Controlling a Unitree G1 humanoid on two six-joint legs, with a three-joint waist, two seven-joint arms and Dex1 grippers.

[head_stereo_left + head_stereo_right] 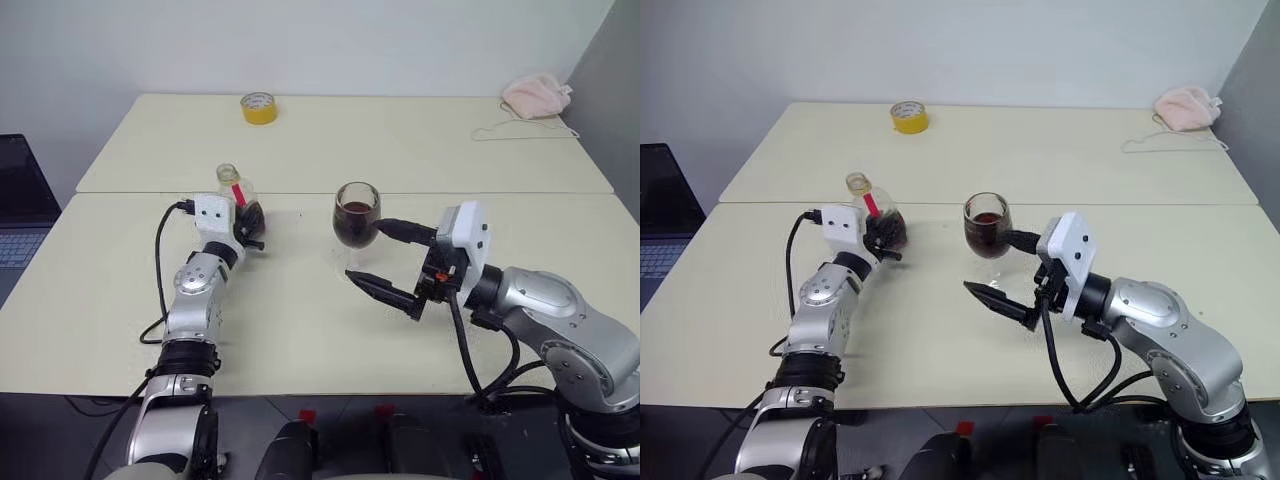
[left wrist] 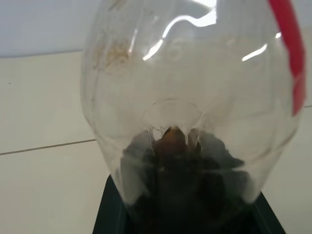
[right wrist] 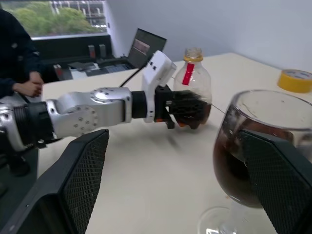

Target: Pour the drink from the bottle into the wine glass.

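Note:
Next, I let go of the bottle on the near table (image 1: 237, 220) with my left gripper, just short of the seam.
The bottle (image 1: 236, 192) is upright on the left side of the table (image 1: 300, 330), its base at or just above the surface. It is clear, with a red strip and a yellow ring at the neck. A little dark drink (image 3: 196, 115) lies in its bottom. My left gripper (image 1: 250, 226) is shut on the bottle's lower body. To the right stands the wine glass (image 1: 356, 214), its bowl more than half full of dark drink (image 1: 356, 230). My right gripper (image 1: 364, 252) is open, with the glass ahead of the tip of one finger; I cannot tell whether that finger touches it.
A yellow tape roll (image 1: 259, 107) sits at the back of the far table. A pink cloth (image 1: 537, 95) with a cord lies at the back right. A laptop (image 1: 20, 200) is off the left edge. A person (image 3: 19, 58) is off to the left of the tables.

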